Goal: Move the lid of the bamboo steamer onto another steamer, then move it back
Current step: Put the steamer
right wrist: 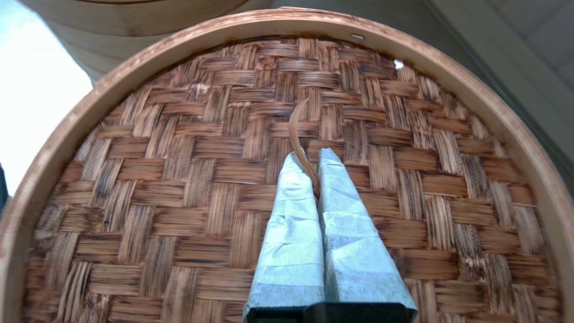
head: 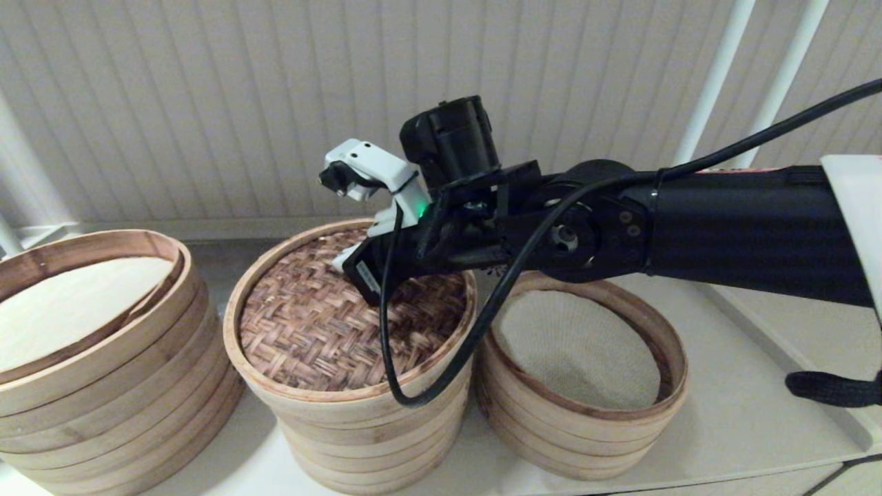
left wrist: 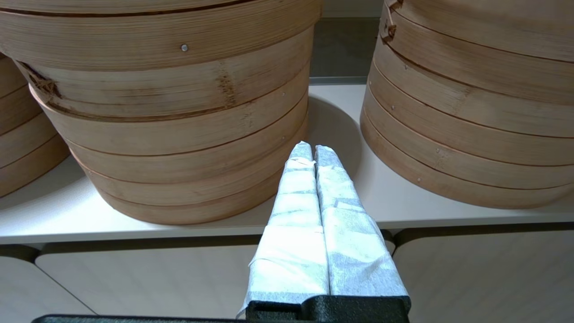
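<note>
The robot's right gripper should release the bamboo steamer lid squarely on the middle steamer stack [head: 357, 298], next to the mesh-lined one.
The bamboo steamer lid [head: 324, 331], dark woven top in a pale rim, lies on the middle, medium-width steamer stack [head: 358, 434]; that stack's liner is hidden under it. My right gripper [head: 349, 262] reaches in from the right over the lid's centre. In the right wrist view the right gripper [right wrist: 311, 157] is shut on the lid's thin bamboo loop handle [right wrist: 296, 128], its fingertips down at the weave [right wrist: 179, 188]. My left gripper [left wrist: 312, 150] is shut on nothing, low at the table's front edge, facing the gap between two stacks. It is out of the head view.
A wider stack with a plain cream liner [head: 76, 310] stands at the left. A shorter stack with a grey-beige mesh liner [head: 579, 351] stands at the right, close to the middle one. The right arm's black cable [head: 441, 386] hangs over the lid's rim. Behind is a ribbed wall.
</note>
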### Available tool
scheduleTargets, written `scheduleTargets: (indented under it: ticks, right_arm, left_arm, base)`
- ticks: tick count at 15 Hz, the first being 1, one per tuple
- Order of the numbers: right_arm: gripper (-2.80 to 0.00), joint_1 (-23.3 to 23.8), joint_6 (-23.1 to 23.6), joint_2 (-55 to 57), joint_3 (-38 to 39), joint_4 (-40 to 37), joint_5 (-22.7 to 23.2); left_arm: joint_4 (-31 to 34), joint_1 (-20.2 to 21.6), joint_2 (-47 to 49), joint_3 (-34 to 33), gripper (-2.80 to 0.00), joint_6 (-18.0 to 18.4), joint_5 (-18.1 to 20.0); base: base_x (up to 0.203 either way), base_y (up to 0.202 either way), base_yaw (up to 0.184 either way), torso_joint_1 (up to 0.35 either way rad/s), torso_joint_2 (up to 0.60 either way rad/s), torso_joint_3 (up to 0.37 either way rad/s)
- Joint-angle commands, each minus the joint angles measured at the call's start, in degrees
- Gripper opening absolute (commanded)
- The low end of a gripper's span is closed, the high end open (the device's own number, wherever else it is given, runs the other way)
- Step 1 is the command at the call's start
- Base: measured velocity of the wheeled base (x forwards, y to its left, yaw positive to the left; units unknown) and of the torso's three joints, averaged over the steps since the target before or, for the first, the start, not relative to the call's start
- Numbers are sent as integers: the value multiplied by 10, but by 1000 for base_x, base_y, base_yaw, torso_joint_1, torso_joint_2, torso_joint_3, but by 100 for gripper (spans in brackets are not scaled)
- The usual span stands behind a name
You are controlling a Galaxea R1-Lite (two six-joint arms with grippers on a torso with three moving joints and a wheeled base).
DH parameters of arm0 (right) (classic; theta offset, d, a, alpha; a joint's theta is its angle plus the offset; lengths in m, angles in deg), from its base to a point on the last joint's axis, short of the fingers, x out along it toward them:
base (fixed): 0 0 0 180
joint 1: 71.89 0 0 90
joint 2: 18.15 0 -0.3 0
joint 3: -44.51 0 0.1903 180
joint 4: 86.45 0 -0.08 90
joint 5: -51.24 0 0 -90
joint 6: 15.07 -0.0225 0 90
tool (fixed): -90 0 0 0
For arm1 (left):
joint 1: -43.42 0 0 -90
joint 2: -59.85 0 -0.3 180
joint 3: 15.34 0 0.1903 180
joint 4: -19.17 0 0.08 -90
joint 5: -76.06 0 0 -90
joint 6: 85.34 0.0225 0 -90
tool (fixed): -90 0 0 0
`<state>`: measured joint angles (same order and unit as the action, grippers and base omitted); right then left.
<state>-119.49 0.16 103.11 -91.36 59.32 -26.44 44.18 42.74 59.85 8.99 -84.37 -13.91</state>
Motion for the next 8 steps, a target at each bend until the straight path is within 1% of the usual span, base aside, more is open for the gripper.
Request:
scheduleTargets:
  ticks: [1, 4, 8]
  right_arm:
    - [-280, 1, 1, -11, 0, 5, 1]
    - [-280, 6, 1, -15, 0, 10, 2]
    - [-280, 1, 2, 0, -1, 16, 2]
  left_arm:
    - [0, 0, 1, 0, -280, 0, 0]
    - [0, 0, 1, 0, -280, 0, 0]
    - [0, 0, 1, 0, -280, 0, 0]
  base:
    - [0, 0, 0, 0, 0, 0]
    - [0, 0, 0, 0, 0, 0]
    - [0, 0, 0, 0, 0, 0]
